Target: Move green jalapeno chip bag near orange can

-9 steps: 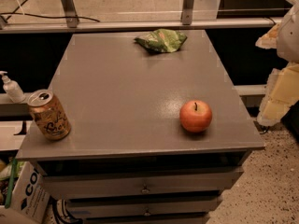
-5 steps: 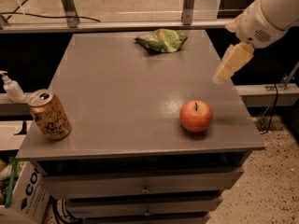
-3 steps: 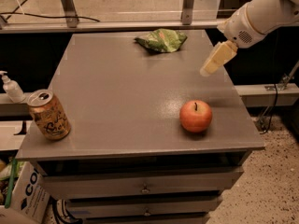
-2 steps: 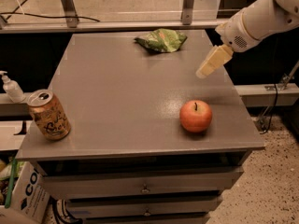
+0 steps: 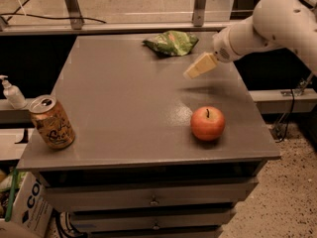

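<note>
I should close my gripper on the end [image 5: 190, 40] of the green jalapeno chip bag that is farther from the orange can.
The green jalapeno chip bag [image 5: 171, 42] lies crumpled at the far edge of the grey table [image 5: 124, 108], right of centre. The orange can [image 5: 51, 122] stands upright at the near left corner, silver top with pull tab showing. My gripper [image 5: 190, 73] hangs above the table at the end of the white arm [image 5: 267, 24], which reaches in from the right. It is just to the right of and nearer than the bag, not touching it, and far from the can.
A red-orange apple [image 5: 208, 123] sits on the near right part of the table. A white pump bottle [image 5: 12, 93] stands on a ledge to the left. Drawers [image 5: 151, 200] run below the tabletop. A cardboard box [image 5: 27, 209] sits at the lower left.
The arm has swung in from the right edge of the view and moved left over the table toward the bag. The bag, can and apple have not moved.
</note>
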